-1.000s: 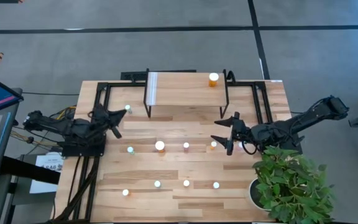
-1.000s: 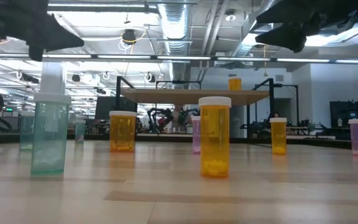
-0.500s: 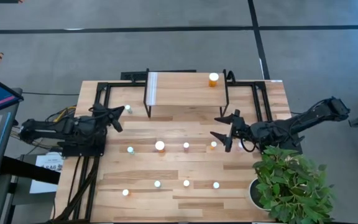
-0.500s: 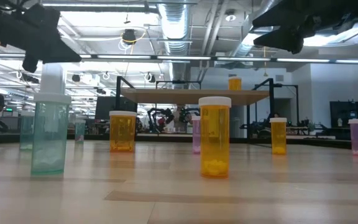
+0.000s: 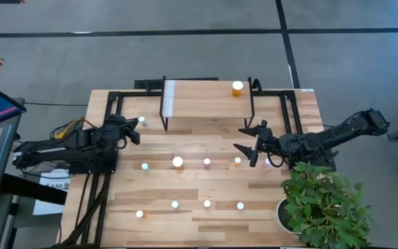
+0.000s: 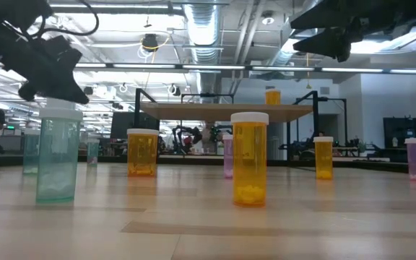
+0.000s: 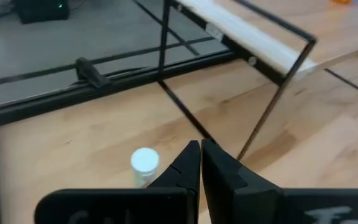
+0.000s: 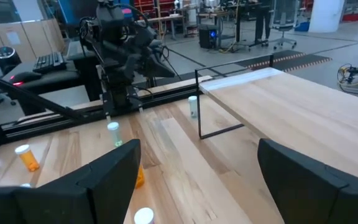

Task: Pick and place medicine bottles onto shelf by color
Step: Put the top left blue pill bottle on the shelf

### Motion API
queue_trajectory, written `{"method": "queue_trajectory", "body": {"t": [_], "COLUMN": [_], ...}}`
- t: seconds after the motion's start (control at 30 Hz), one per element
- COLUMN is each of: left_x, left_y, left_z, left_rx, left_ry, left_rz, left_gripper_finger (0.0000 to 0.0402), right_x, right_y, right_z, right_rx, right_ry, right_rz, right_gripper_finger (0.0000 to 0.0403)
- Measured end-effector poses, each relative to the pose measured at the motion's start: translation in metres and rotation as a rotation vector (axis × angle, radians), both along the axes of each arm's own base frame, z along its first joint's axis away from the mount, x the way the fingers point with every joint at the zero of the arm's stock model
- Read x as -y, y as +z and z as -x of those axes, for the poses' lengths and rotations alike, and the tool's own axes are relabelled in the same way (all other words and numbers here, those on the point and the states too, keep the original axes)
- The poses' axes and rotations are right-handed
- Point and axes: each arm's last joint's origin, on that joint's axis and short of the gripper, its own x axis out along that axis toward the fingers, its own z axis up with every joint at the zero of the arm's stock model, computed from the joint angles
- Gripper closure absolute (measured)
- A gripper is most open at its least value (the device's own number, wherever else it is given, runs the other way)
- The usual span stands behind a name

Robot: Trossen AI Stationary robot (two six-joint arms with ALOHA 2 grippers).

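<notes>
The robot's left gripper will close on the body of the green bottle (image 5: 143, 123) (image 7: 144, 178) next to the shelf's leg, just below the bottle's white cap.
The shelf (image 5: 206, 99) stands at the table's far middle with one orange bottle (image 5: 237, 87) on it. Several white-capped medicine bottles stand on the table, among them a large orange one (image 5: 177, 162) and a green one (image 5: 141, 120) by the shelf's left leg. My left gripper (image 5: 133, 132) is shut and empty, just near of that green bottle (image 7: 145, 163). My right gripper (image 5: 247, 139) hovers open and empty just in front of the shelf's right leg, above a small orange bottle (image 5: 238, 160). In the low view both grippers (image 6: 49, 72) (image 6: 331, 40) hang above the bottles.
A row of bottles (image 5: 175, 204) stands near the table's front edge. A potted plant (image 5: 323, 204) fills the near right corner. Black frame rails (image 5: 112, 104) run along the table's left and far sides. The shelf's thin black legs (image 7: 269, 106) stand close to my left gripper.
My left arm has swung so that its shut gripper has turned toward the table's far edge and the green bottle by the shelf's leg. It has also tipped downward and sunk a little. No bottle has moved.
</notes>
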Motion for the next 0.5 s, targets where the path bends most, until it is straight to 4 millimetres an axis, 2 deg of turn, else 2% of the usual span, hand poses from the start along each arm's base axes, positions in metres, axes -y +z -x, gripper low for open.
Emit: {"method": "queue_trajectory", "body": {"t": [0.5], "left_x": [-0.004], "left_y": [-0.012], "left_z": [-0.011], "left_rx": [-0.104], "left_ry": [0.093], "left_rz": [0.028], "left_gripper_finger": [0.0395], "right_x": [-0.001], "right_y": [-0.002], "right_z": [-0.001], "right_rx": [-0.016], "right_ry": [0.037], "right_rz": [-0.009], "right_gripper_finger": [0.0057]}}
